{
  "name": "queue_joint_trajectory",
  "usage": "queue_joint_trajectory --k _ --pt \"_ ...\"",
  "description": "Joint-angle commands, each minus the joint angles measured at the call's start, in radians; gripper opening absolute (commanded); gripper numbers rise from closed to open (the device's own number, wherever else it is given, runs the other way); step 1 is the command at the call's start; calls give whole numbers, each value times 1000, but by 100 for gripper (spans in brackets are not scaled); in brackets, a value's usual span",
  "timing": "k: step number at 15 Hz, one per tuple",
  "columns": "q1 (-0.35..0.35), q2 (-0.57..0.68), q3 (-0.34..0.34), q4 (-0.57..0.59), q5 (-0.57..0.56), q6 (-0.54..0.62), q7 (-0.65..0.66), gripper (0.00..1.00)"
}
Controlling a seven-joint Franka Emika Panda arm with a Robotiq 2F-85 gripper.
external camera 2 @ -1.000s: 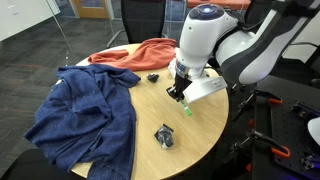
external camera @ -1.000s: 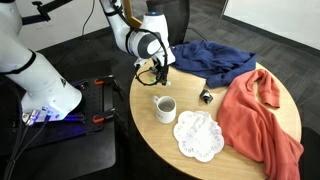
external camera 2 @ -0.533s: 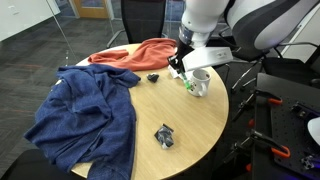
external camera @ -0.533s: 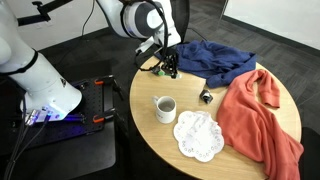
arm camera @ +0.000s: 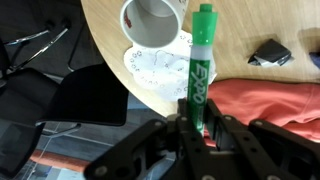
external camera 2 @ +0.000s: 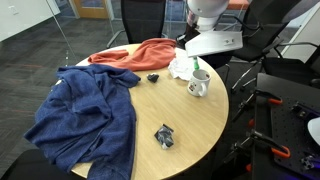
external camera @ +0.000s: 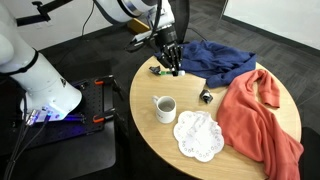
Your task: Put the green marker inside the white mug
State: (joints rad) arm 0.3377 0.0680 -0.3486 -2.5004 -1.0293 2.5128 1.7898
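Note:
The green marker, now hanging above the round table, will be let go by my gripper inside the upright white mug [external camera: 167, 105] [arm camera: 153, 18], which is next to the white lacy doily.
My gripper [arm camera: 192, 118] is shut on the green marker [arm camera: 200, 60], which sticks out from between the jaws. In both exterior views the gripper [external camera: 171, 64] [external camera 2: 191, 47] hangs well above the round table with the marker [external camera: 158, 70] [external camera 2: 196, 68] in it. The white mug [external camera: 164, 108] stands upright near the table's edge, below and in front of the gripper. It also shows in an exterior view [external camera 2: 198, 86] and at the top of the wrist view [arm camera: 152, 22], open side showing.
A white lacy doily [external camera: 198, 136] lies beside the mug. A red cloth [external camera: 260, 115] and a blue cloth [external camera: 215, 60] cover much of the wooden table [external camera 2: 190, 130]. Small crumpled black-and-silver wrappers [external camera: 206, 96] [external camera 2: 164, 136] lie on it. A black cart [external camera: 95, 100] stands next to the table.
The gripper has risen from the table with the green marker in it and swung sideways across the table, above the mug's side.

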Motion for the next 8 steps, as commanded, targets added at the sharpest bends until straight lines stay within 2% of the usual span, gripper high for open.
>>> queue_joint_trajectory --k 1,4,8 --pt "-126 -56 168 -14 -56 -157 111 5" --pt "-182 -61 255 -12 -60 -241 168 5" --pt "-216 -61 315 -5 -102 -331 283 5"
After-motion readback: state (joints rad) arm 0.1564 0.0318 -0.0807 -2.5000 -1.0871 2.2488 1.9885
